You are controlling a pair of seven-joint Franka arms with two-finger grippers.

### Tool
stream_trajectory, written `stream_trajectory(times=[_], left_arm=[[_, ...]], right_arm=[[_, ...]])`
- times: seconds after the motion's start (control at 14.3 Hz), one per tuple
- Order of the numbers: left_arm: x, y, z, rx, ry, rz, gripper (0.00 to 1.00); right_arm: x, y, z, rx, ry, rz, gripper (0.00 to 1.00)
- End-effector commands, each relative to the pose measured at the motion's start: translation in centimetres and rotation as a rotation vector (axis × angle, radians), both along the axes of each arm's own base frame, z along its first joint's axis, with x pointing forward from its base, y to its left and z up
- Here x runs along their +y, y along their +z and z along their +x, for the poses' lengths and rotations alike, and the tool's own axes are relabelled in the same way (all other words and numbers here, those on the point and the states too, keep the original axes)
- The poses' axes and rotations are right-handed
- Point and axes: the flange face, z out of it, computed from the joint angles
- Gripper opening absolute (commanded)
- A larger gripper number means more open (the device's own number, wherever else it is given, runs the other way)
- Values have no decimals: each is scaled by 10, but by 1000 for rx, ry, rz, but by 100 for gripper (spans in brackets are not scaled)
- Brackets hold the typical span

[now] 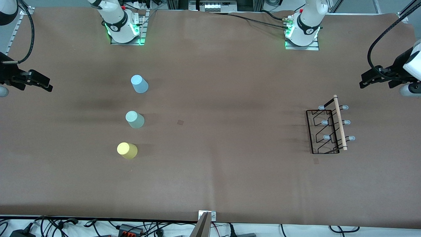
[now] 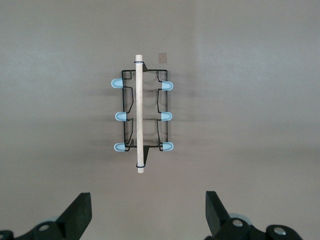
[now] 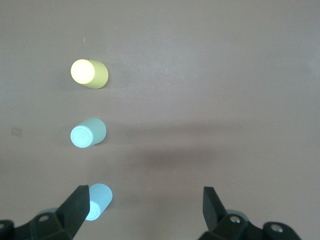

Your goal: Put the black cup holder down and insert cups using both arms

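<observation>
The fingers of my left gripper will close on the middle of the wooden rod (image 1: 340,123) (image 2: 139,114) on top of the black cup holder, between the rod's pale ends.
The black cup holder (image 1: 330,128) stands upright on the brown table toward the left arm's end, with its wooden rod on top and its pale tips out to both sides. It also shows in the left wrist view (image 2: 140,117). Three cups stand in a row toward the right arm's end, closed ends up: the light blue cup (image 1: 139,84), the mint green cup (image 1: 135,119) and the yellow cup (image 1: 127,150), which is nearest the front camera. My left gripper (image 1: 364,82) (image 2: 148,197) is open and empty, up beside the holder. My right gripper (image 1: 46,85) (image 3: 145,190) is open and empty, up beside the cups (image 3: 88,132).
Two small dark marks lie on the brown table cover, one mid-table (image 1: 180,122) and one just nearer the front camera than the holder (image 1: 316,161). The arm bases (image 1: 123,26) (image 1: 304,29) stand at the edge farthest from the front camera. Cables run along the nearest edge.
</observation>
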Motion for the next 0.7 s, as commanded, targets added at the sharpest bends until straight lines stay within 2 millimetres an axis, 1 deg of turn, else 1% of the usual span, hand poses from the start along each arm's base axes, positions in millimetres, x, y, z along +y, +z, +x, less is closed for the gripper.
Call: stream_trajectory(times=[0.0, 0.63], left_arm=[[2, 3, 1, -11, -11, 3, 100], [2, 3, 1, -11, -9, 3, 100]], right_arm=[[1, 5, -5, 2, 18, -7, 100], [1, 3, -3, 7, 17, -7, 100]])
